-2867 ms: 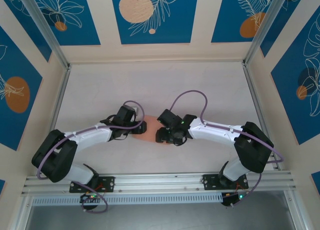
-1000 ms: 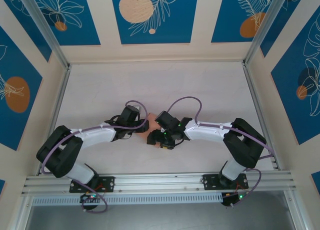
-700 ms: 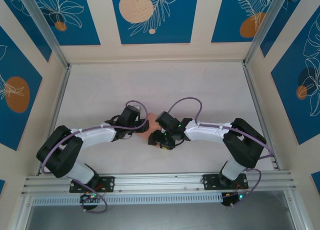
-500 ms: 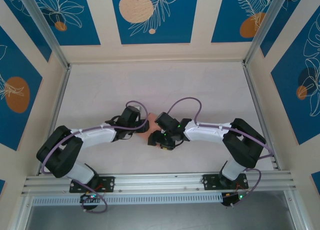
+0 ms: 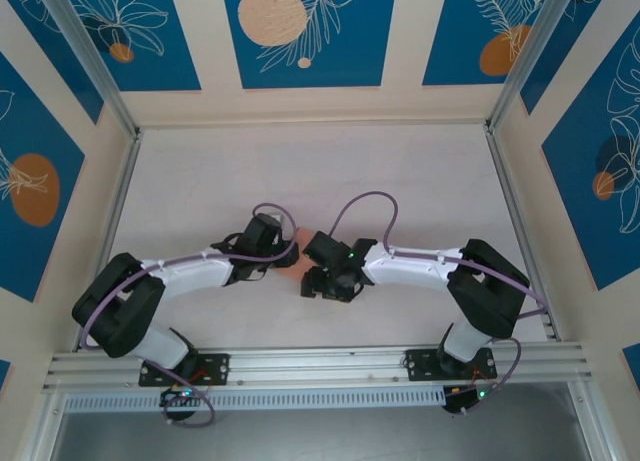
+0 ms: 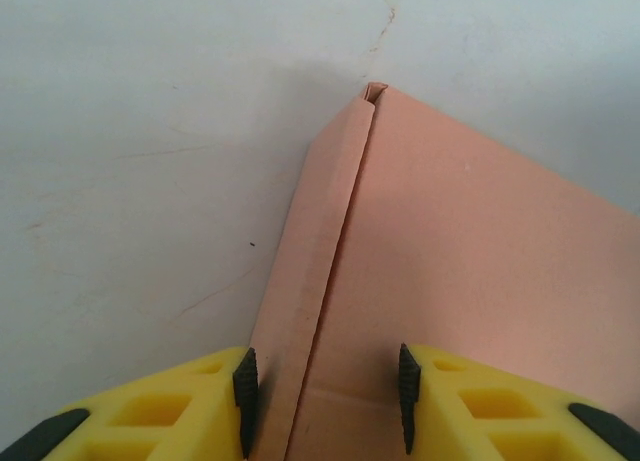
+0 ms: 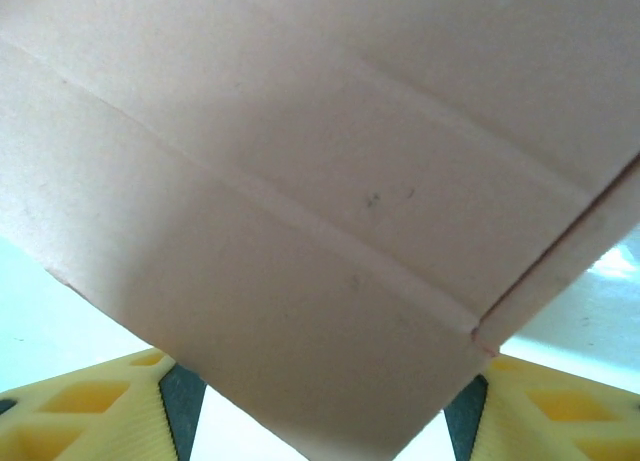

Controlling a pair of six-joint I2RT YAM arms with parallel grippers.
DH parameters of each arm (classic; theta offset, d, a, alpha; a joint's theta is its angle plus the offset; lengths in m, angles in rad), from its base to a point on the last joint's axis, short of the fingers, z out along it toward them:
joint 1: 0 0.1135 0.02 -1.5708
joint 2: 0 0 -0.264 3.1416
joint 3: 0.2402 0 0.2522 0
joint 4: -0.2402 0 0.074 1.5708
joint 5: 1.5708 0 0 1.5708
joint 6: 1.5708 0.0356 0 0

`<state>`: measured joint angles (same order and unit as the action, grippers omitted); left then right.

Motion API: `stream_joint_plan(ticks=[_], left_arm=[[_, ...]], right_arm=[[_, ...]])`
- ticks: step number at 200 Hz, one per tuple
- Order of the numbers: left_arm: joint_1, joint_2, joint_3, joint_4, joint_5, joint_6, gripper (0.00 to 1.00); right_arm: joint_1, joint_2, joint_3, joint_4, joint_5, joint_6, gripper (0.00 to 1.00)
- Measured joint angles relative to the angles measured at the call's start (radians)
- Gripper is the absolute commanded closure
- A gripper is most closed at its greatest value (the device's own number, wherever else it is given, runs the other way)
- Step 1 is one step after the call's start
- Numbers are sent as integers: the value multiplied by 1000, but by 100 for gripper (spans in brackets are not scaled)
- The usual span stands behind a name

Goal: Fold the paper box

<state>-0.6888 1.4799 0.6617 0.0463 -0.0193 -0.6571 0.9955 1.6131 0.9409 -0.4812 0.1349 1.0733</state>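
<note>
The paper box sits at a slant with my left gripper over its side, so next I turn the box square and grasp the creased flap (image 7: 270,271) by its end.
The salmon-pink paper box (image 5: 297,264) lies mid-table, squeezed between my two grippers and mostly hidden by them. In the left wrist view the paper box (image 6: 470,251) shows a flat top face and a narrow folded side wall running to a far corner. My left gripper (image 6: 324,399) is partly closed and straddles that fold: one pad sits by the side wall, the other over the top face. In the right wrist view a creased corner of the paper box (image 7: 300,181) hangs between the wide-apart jaws of my open right gripper (image 7: 325,421). From above, the left gripper (image 5: 283,253) and right gripper (image 5: 318,281) nearly touch.
The white tabletop (image 5: 320,181) stretches bare toward the back wall. Aluminium rails (image 5: 120,181) run along both sides, and a metal rail (image 5: 320,361) crosses the near edge. Purple cables (image 5: 360,206) loop above both wrists.
My right gripper has slid left toward the left gripper and now covers more of the paper box. The left arm has hardly moved.
</note>
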Motion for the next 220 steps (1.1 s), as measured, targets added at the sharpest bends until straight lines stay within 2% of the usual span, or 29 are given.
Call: stream_joint_plan(ticks=[64, 78, 97, 169, 199, 220], left_arm=[[-16, -64, -61, 14, -4, -57, 58], [-24, -74, -68, 10, -11, -69, 58], [-34, -80, -69, 0, -18, -78, 57], [-56, -77, -69, 0, -38, -99, 57], [-63, -77, -68, -6, -46, -101, 50], [-71, -84, -59, -35, -53, -93, 46]], right_arm=[[-19, -8, -14, -3, 4, -10, 43], [-31, -10, -17, -4, 4, -18, 49], [-52, -18, -28, 0, 4, -31, 50], [-113, -78, -101, 87, -50, -50, 49], [-113, -92, -99, 64, -55, -70, 44], [-113, -158, -97, 13, -56, -89, 42]])
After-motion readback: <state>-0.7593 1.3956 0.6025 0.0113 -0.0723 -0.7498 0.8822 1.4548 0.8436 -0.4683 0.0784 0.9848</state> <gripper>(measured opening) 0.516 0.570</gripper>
